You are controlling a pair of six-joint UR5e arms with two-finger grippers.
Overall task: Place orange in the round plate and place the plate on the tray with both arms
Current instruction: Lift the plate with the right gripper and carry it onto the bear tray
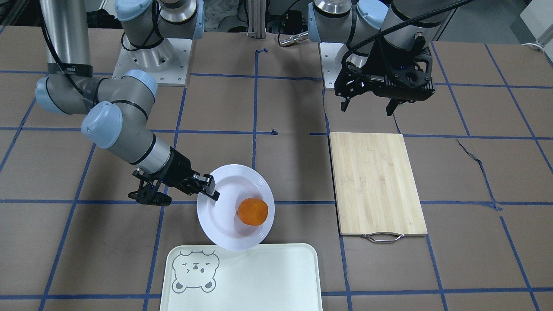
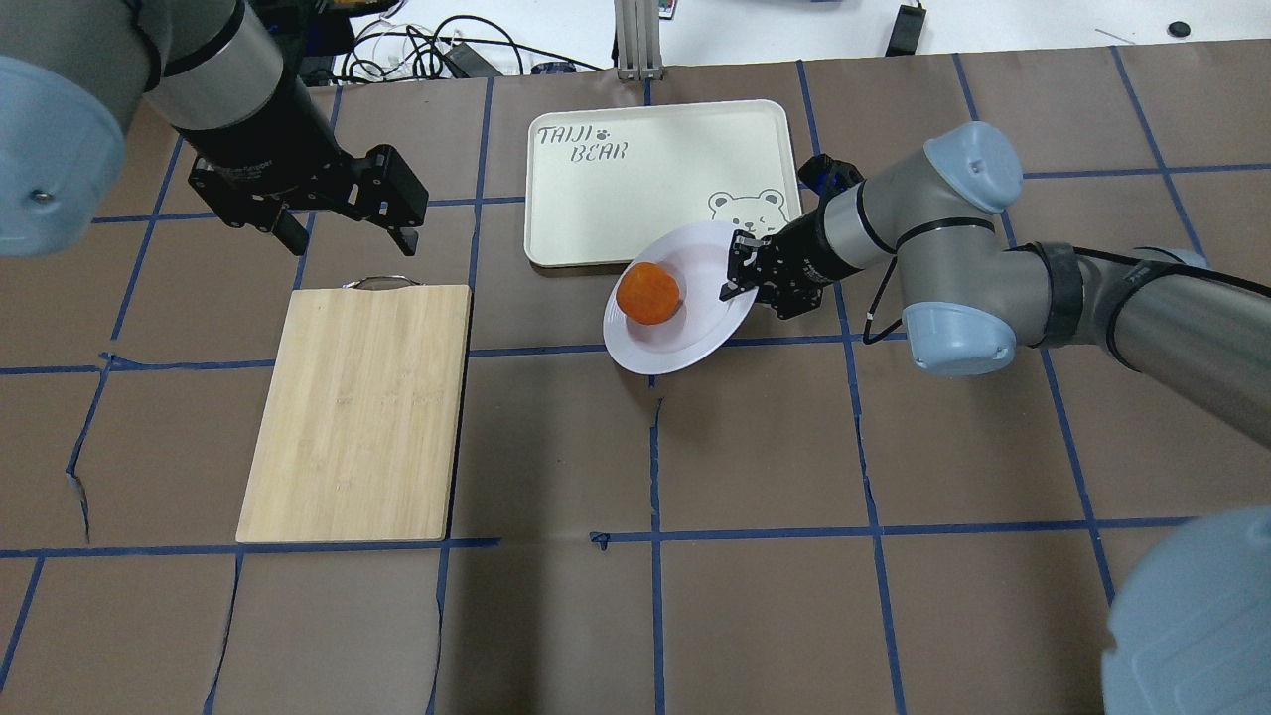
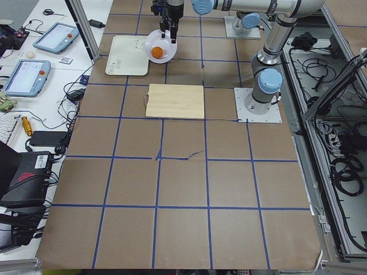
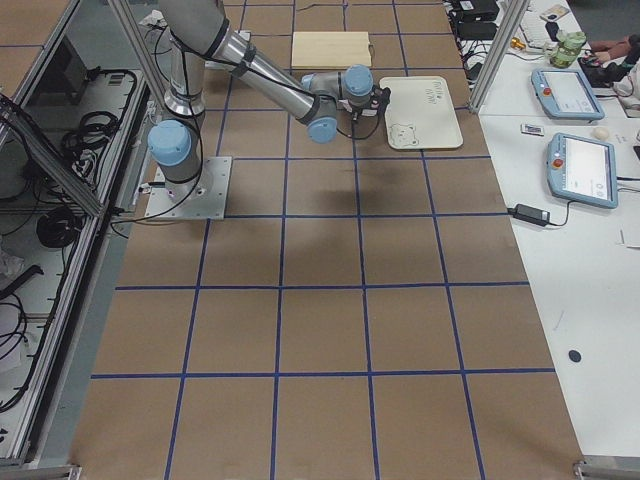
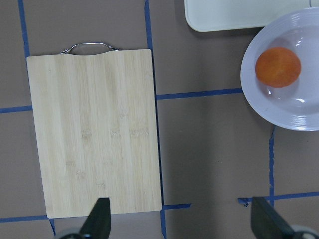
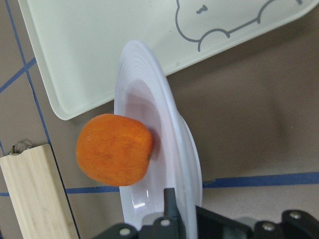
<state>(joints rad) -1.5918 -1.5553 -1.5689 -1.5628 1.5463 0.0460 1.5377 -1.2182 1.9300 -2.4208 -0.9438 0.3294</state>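
My right gripper needs to set the round plate down on the tray (image 1: 230, 277) next to the bear face. The plate is now tilted above the table.
The orange (image 1: 252, 211) lies in the round plate (image 1: 219, 218), off centre and away from the gripper. My right gripper (image 1: 211, 189) is shut on the plate's rim and holds it tilted above the table. The plate's edge overlaps a tray's (image 1: 263, 280) near edge beside its bear face. The right wrist view shows the plate (image 6: 167, 112) almost edge-on, with the orange (image 6: 113, 149) resting in it over the table, beside the tray (image 6: 99, 50). My left gripper (image 2: 343, 230) hangs open and empty over the table by the cutting board's handle end, well apart from the plate (image 2: 680, 343).
A bamboo cutting board (image 2: 357, 407) with a metal handle lies flat on my left side, below the left gripper (image 5: 182, 224). Brown paper with blue tape lines covers the table. Tablets and cables lie on the white benches beyond the table.
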